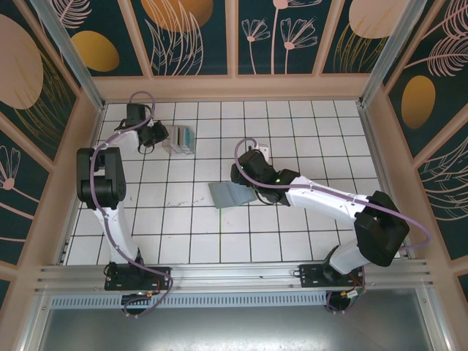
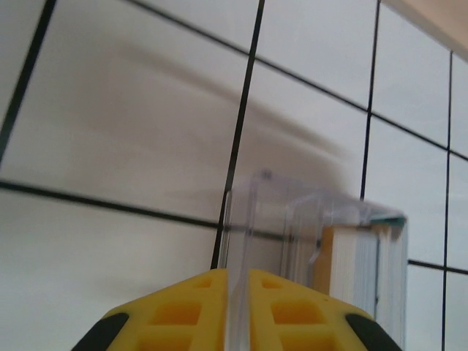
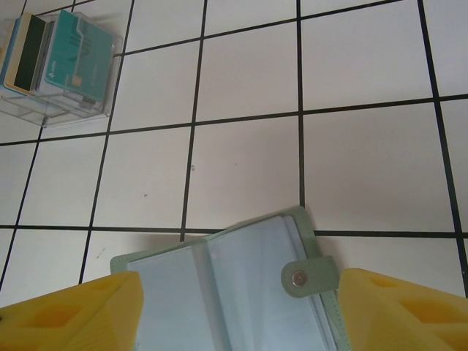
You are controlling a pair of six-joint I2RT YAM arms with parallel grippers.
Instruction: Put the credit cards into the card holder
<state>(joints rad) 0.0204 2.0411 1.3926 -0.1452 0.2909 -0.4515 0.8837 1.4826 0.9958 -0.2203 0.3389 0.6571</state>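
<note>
My left gripper is going to let go of the clear plastic box on the white tiles straight [image 1: 237,143] behind the sage-green card holder.
The credit cards [image 3: 66,58], teal, grey and one gold-brown, stand on edge in a clear plastic box [image 1: 180,139] at the back left. My left gripper [image 1: 161,137] is at the box's left side. In the left wrist view its yellow fingers [image 2: 183,311] are shut on the box's clear wall [image 2: 252,219], with the card edges [image 2: 362,263] just to the right. The sage-green card holder [image 1: 228,195] lies open mid-table, showing clear sleeves and a snap tab [image 3: 303,278]. My right gripper [image 3: 241,292] hangs open over it, one finger at each side.
White tiled floor [image 1: 307,139] with black grout lines stretches around both things. Wooden walls with patterned panels enclose the area on three sides. The right arm [image 1: 329,197] reaches in from the right, across the middle tiles.
</note>
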